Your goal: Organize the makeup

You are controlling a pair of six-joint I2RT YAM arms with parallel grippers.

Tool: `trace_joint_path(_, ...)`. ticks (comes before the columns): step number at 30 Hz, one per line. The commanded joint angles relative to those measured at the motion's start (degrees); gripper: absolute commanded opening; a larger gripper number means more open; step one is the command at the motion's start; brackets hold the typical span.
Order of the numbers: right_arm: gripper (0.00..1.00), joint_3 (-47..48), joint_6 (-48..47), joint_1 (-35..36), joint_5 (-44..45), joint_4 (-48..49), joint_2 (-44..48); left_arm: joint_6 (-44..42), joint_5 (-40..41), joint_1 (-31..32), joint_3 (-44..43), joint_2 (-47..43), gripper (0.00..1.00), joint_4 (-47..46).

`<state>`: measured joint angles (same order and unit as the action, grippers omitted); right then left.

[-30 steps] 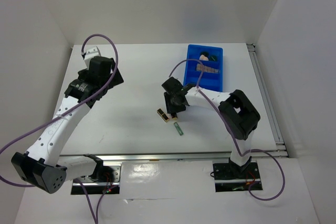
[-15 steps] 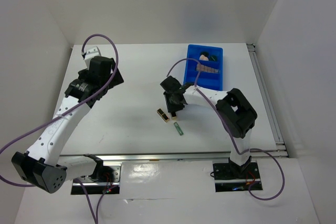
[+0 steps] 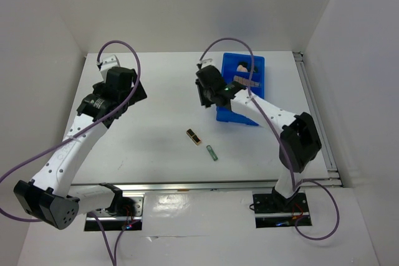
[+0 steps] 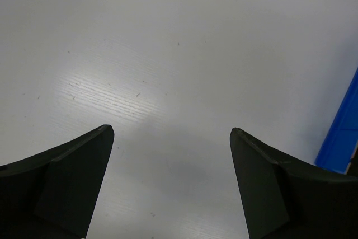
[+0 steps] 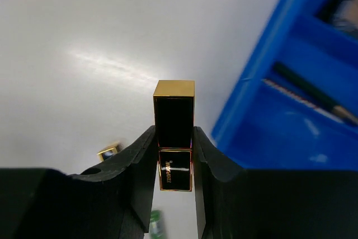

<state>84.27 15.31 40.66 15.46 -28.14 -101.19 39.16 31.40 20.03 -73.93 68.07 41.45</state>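
The slim pencil is in the blue bin. I will use my right gripper to put the black-gold lipstick down just short of it, in the blue bin's near compartment (image 3: 238, 106) (image 5: 298, 141).
My right gripper (image 5: 174, 138) is shut on a black-gold lipstick (image 5: 174, 117), which stands upright between the fingers above the table. In the top view this gripper (image 3: 209, 90) hangs just left of the blue bin (image 3: 229, 113). A second black-gold lipstick (image 3: 194, 136) and a green tube (image 3: 212, 152) lie on the table in the middle. Both also show in the right wrist view, the second lipstick left of the held lipstick (image 5: 109, 151) and the green tube (image 5: 155, 223) below it. The bin holds a peach sponge (image 3: 242, 66), a dark green pad (image 3: 253, 65) and a tan palette (image 3: 246, 81). My left gripper (image 4: 170, 132) is open over bare table.
The blue bin's wall (image 5: 263, 71) rises right of the held lipstick, with a slim pencil (image 5: 313, 96) inside. A blue edge of the bin (image 4: 342, 138) shows at the right in the left wrist view. The left arm (image 3: 115, 88) stands at the back left. White walls enclose the table.
My right gripper closed on one lipstick, lifted it off the table and carried it back toward the bin's left side. The other lipstick, the green tube and the left arm stayed put.
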Motion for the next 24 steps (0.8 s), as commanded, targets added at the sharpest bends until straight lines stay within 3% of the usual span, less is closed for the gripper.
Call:
trace_joint_path(1,0.12,-1.6,-5.6,-4.8,6.9,3.4,4.6,-0.7,0.1,-0.3,-1.1,0.0,0.99,-1.5)
trace_joint_path(7,0.12,-7.9,-6.3,-14.6,6.1,6.6,6.4,-0.7,0.1,-0.3,-1.6,0.0,0.99,-1.5)
trace_joint_path(12,0.12,-11.3,-6.9,-18.2,4.5,8.4,5.8,-1.3,0.1,-0.3,-2.2,0.5,0.99,-1.5)
trace_joint_path(18,0.23,-11.8,-5.6,-18.7,4.0,8.4,2.8,-1.8,0.1,-0.3,-2.7,1.0,0.99,-1.5)
trace_joint_path(24,0.25,-11.2,-5.0,-18.7,3.9,8.4,-0.2,-1.8,0.1,-0.3,-2.7,1.0,0.99,-1.5)
